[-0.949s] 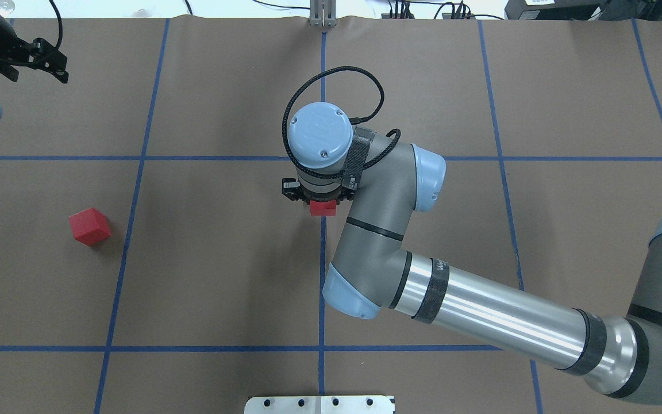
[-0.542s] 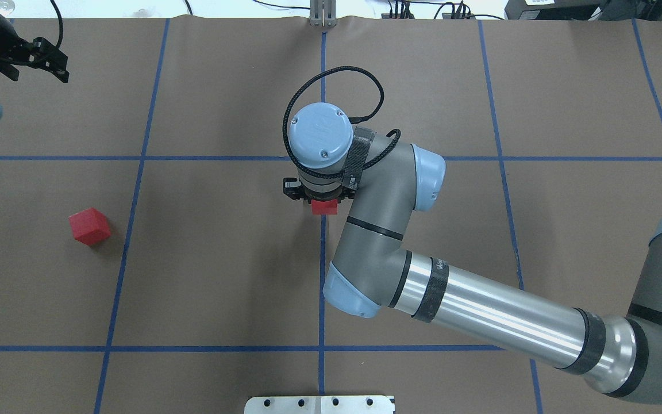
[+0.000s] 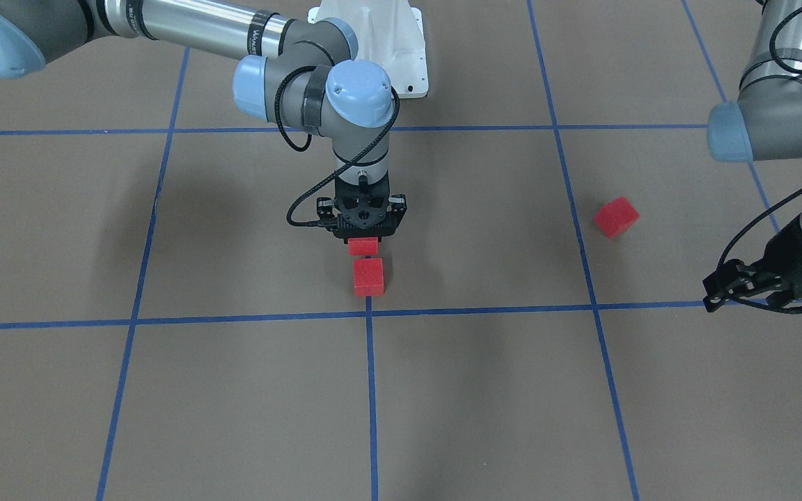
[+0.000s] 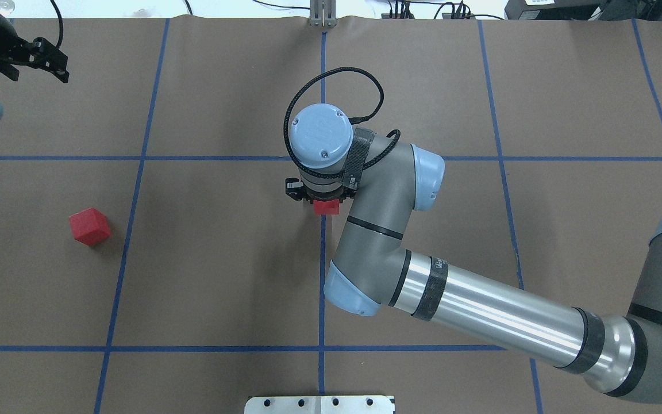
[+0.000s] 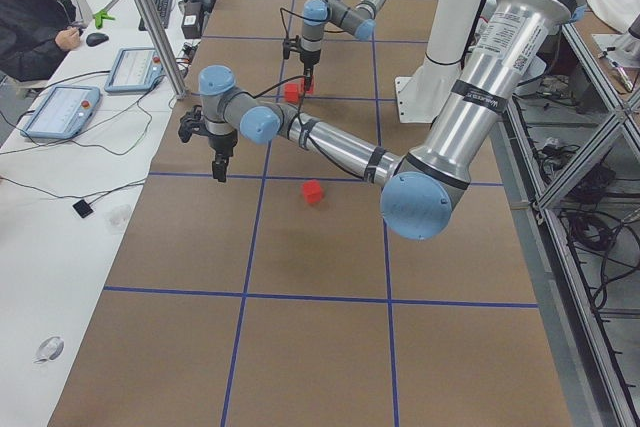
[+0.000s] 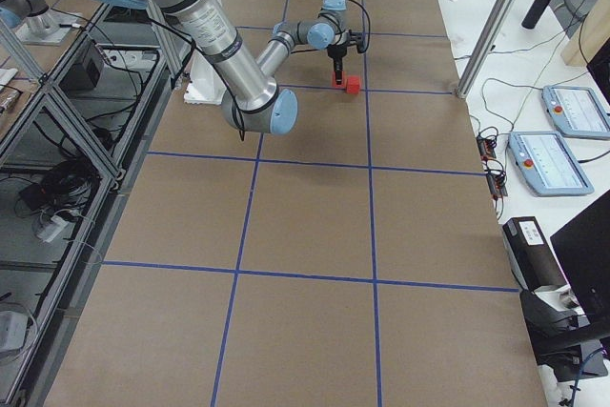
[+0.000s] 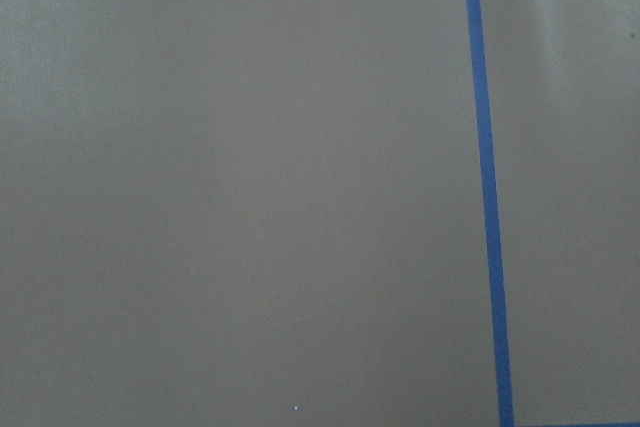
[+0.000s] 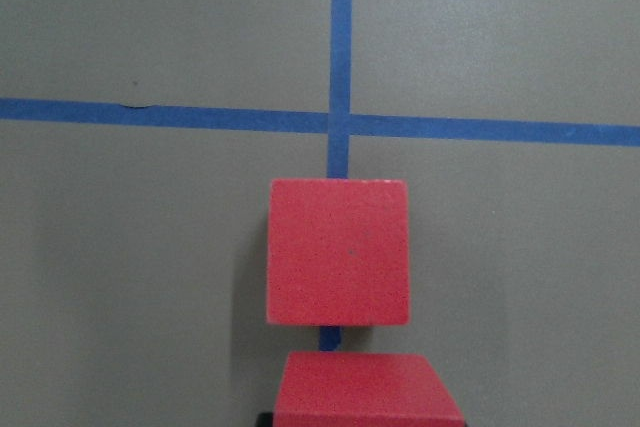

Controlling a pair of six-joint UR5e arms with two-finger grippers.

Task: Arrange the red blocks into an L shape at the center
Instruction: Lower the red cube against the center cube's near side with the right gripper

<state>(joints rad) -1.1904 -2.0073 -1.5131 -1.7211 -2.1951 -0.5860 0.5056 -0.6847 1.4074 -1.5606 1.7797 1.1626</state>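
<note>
The robot's right gripper will release its red block, now held low over the brown surface, flush against the other red block's side (image 3: 367,257) (image 8: 340,343) facing away from the tape crossing.
My right gripper (image 3: 363,240) points straight down and is shut on a red block (image 3: 363,245), held low over the brown surface. It also shows in the overhead view (image 4: 326,207). A second red block (image 3: 368,276) lies on the surface just in front of it, just short of the center tape crossing (image 3: 369,311). The right wrist view shows this block (image 8: 338,252) below the crossing (image 8: 340,122), and the held block (image 8: 368,392) close behind it with a small gap. The third red block (image 4: 89,226) lies apart at the left. My left gripper (image 4: 58,66) is open and empty, far back left.
The white base plate (image 4: 319,404) is at the near edge. A metal post (image 4: 322,14) stands at the far edge. The right arm's elbow (image 4: 360,293) hangs over the middle line. A seated person (image 5: 35,7) and tablets are beside the table's far side.
My right gripper with the red block has shifted slightly to the right and seems a little lower. The left gripper has not moved. The loose blocks have not moved.
</note>
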